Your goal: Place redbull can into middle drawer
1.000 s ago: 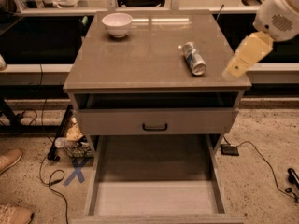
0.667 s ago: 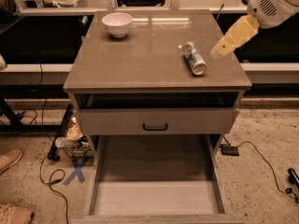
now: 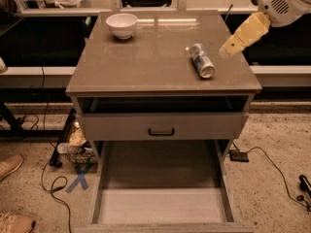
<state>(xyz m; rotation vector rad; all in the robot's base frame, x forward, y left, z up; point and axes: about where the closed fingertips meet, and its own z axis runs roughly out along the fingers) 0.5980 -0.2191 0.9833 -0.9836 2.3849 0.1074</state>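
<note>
Next, my gripper goes to the redbull can on the grey cabinet top and closes around the can's middle (image 3: 201, 60), between its two ends.
The redbull can (image 3: 201, 60) lies on its side on the right part of the grey cabinet top (image 3: 146, 57), its silver top toward the front. My gripper (image 3: 227, 50), on a pale yellow wedge under the white arm (image 3: 284, 1), hangs to the right of the can and well above the top, apart from it. The middle drawer (image 3: 160, 205) is pulled far out below, showing its pale plank floor and low side walls, with nothing in it.
A white bowl (image 3: 121, 24) stands at the back left of the top. A flat grey drawer front with a black handle (image 3: 161, 131) sits above the open drawer. Cables, a blue X mark (image 3: 80, 181), clutter (image 3: 75, 147) and shoes (image 3: 9, 164) are on the floor.
My gripper has moved left and toward the back, from beside the top's right edge to close by the can. The can, bowl and drawer have not moved.
</note>
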